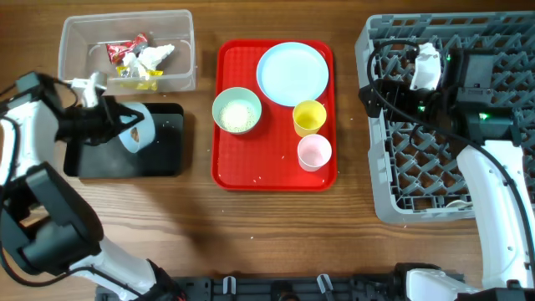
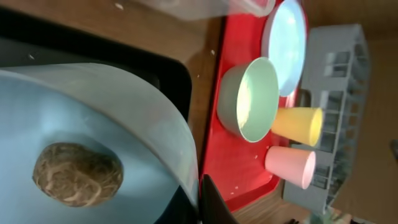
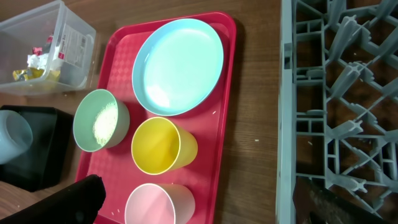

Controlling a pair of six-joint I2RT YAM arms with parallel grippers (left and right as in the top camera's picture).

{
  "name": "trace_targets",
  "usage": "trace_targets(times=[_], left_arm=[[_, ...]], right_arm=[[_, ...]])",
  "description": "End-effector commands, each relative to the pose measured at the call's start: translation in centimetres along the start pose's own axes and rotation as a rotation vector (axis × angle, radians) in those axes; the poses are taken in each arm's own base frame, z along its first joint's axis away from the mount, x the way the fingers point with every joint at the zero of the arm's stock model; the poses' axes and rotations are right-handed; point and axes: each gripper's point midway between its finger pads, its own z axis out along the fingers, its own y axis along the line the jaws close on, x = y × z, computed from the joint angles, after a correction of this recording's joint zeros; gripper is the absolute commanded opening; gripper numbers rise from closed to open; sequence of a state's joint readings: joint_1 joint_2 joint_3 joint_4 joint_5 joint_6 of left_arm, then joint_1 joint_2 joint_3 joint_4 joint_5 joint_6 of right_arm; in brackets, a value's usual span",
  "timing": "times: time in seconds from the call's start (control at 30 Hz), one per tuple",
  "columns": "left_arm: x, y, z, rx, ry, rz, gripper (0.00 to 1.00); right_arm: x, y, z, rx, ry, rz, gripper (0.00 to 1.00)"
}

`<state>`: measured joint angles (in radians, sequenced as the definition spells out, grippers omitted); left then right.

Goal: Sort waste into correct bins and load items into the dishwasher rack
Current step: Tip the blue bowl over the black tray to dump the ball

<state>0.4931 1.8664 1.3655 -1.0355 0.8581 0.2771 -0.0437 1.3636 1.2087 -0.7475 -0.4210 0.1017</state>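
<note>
The robot's left gripper will let go of the light-blue bowl on the red tray [image 1: 260, 150] [image 2: 235, 167] beside the pink cup, below the rice bowl.
My left gripper [image 1: 122, 119] is shut on the rim of a light-blue bowl [image 1: 135, 128] and holds it tilted over the black tray [image 1: 163, 157]. In the left wrist view the bowl [image 2: 124, 112] holds a round brown food bit [image 2: 78, 174], with my fingers [image 2: 200, 200] pinching its rim. A second bowl [image 1: 236, 111] with white rice, the plate [image 1: 292, 73], the yellow cup [image 1: 309, 117] and the pink cup [image 1: 314, 152] stand on the red tray [image 1: 276, 177]. My right gripper [image 1: 369, 92] is open and empty over the left edge of the grey rack [image 1: 435, 171]. Its fingers [image 3: 199, 194] are spread wide.
The clear tub [image 1: 75, 33] at the back left holds crumpled tissue [image 1: 157, 55] and red and yellow wrappers [image 1: 134, 46]. A few rice grains lie on the red tray. Bare wood lies between the tray and the rack.
</note>
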Motion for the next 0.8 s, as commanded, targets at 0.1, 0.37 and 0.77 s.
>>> trace_targets(times=[0.1,0.37,0.77], left_arm=[[-1.8,-0.3,-1.8,0.379,-0.144,-0.047,0.04],[-3.2,-2.7,-3.9,0.617,-0.234,-0.093,0.04],[-3.1,-3.9,-4.6,0.688,-0.228,-0.177,0.04]], right_arm=[[-0.1,-0.1,0.1,0.009,0.001,0.001,1.0],[0.2,-0.1,0.1,0.011,0.015,0.006,1.0],[0.3,-0.2,0.1,0.015,0.018,0.007,0.99]])
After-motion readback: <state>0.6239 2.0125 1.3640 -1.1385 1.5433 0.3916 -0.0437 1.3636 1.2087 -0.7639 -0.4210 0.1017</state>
